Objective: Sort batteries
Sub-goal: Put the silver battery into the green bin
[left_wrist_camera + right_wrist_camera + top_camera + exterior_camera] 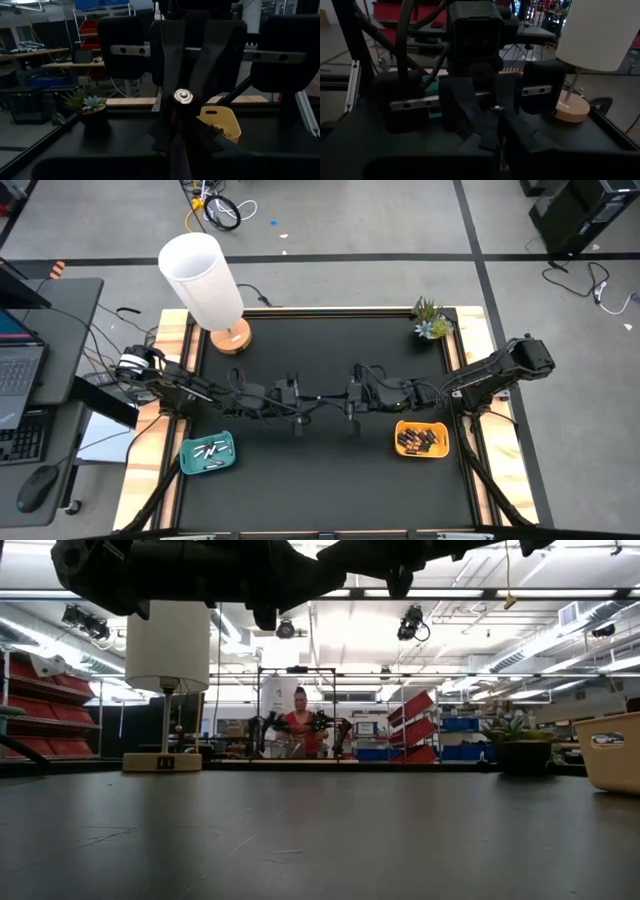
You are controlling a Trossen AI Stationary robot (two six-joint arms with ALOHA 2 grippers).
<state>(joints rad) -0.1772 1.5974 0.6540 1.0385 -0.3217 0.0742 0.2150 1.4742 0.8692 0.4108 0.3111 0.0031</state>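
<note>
The left gripper I use will release the battery among the pale batteries in the teal tray (209,452).
Both arms meet above the middle of the black table (320,480), well clear of it, with the grippers tip to tip. One battery is between them. Its round silvery end (182,95) faces the left wrist camera, and it shows as a small bright spot (495,107) in the right wrist view. My left gripper (310,401) and my right gripper (336,396) both point level at each other, fingers closed together on the battery. Pale batteries lie in a teal tray (207,454) and dark ones in an orange tray (421,439). My left gripper comes level from the table's left, its fingers (179,150) closed together just under the battery's silvery end (182,98). The fingers themselves hide the place of contact. The battery is lifted clear of the table. My right gripper comes level from the table's right and pinches the battery between its two fingers (167,65). The silvery end (186,92) sticks out from between them, toward the left arm. The battery lies roughly level, along the fingers, clear of the table.
A white-shaded lamp (205,285) on a wooden base stands at the far left, and a small potted plant (431,320) at the far right. The trays sit near the front, left and right. A person (300,720) stands in the room beyond the table.
</note>
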